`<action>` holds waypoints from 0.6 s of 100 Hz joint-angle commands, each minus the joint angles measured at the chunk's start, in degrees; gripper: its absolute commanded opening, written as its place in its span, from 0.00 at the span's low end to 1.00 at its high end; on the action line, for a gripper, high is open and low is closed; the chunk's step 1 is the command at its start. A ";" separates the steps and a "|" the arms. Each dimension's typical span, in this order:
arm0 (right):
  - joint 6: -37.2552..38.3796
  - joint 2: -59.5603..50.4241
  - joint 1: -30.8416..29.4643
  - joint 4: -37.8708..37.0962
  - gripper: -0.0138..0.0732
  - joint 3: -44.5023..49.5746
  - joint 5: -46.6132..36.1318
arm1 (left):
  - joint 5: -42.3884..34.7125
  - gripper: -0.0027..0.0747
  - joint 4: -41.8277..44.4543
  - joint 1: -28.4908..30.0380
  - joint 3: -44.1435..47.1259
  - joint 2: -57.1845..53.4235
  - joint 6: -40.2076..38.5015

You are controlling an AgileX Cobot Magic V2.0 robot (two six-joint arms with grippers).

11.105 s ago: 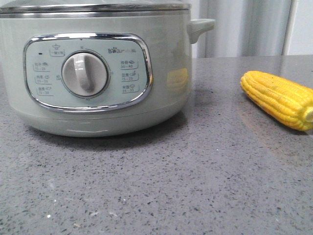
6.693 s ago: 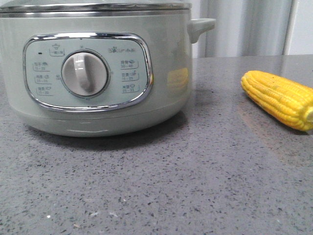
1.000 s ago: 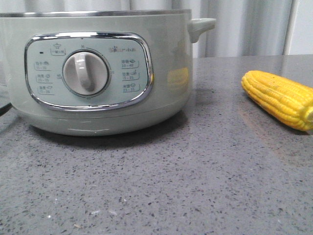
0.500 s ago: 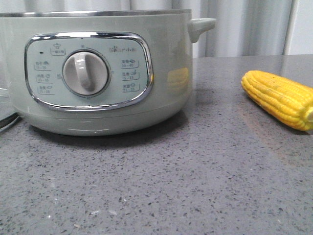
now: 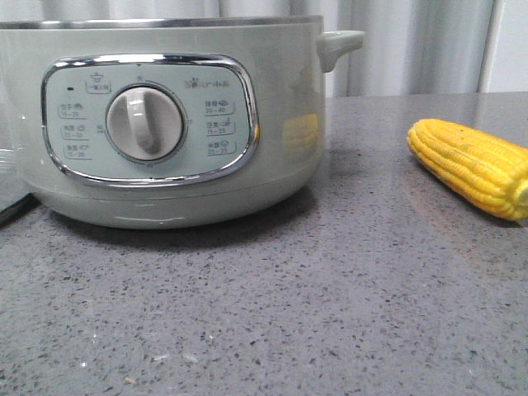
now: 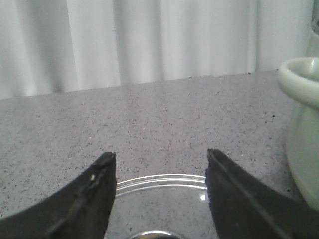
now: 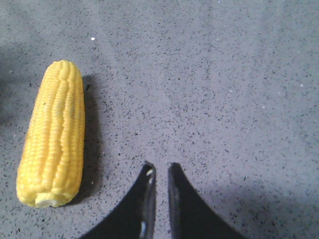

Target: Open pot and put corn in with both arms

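The robot's right gripper should next move to the yellow corn and close across its body (image 5: 481,168) (image 7: 54,153), between the middle of the corn and its thick near end.
The pale green pot (image 5: 272,124) stands at the left of the grey table with no lid on its steel rim. Its side handle shows in the left wrist view (image 6: 301,79). A clear glass lid (image 6: 159,196) lies flat on the table beside the pot. My left gripper (image 6: 160,154) hangs open just above it, jaws wide apart and holding nothing. The yellow corn (image 5: 470,165) lies on the table at the right. In the right wrist view the corn (image 7: 52,134) lies beside my right gripper (image 7: 160,165), apart from it. That gripper is shut and empty.
The speckled grey table (image 5: 330,297) runs from the pot to the corn. White curtains (image 5: 412,41) hang behind the table. A thin dark edge (image 5: 15,210) shows at the far left next to the pot.
The lid, on the pot in the oldest frames, is off it. Over the last second its glass edge at the far left moved down slightly in the front view. The corn has not moved.
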 commanded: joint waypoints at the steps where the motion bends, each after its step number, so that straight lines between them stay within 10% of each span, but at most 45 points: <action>1: -0.25 0.44 -0.45 0.06 0.14 -2.22 -5.26 | -4.83 0.53 -0.12 -0.43 -1.43 -1.27 -0.70; 42: -0.66 1.45 1.27 0.06 0.15 -5.70 2.10 | -1.51 0.54 0.72 -0.43 -1.78 -9.02 -0.70; 60: -2.02 7.32 5.99 0.28 0.39 -12.68 10.56 | 7.49 0.54 2.81 -0.43 -4.33 -18.29 -0.70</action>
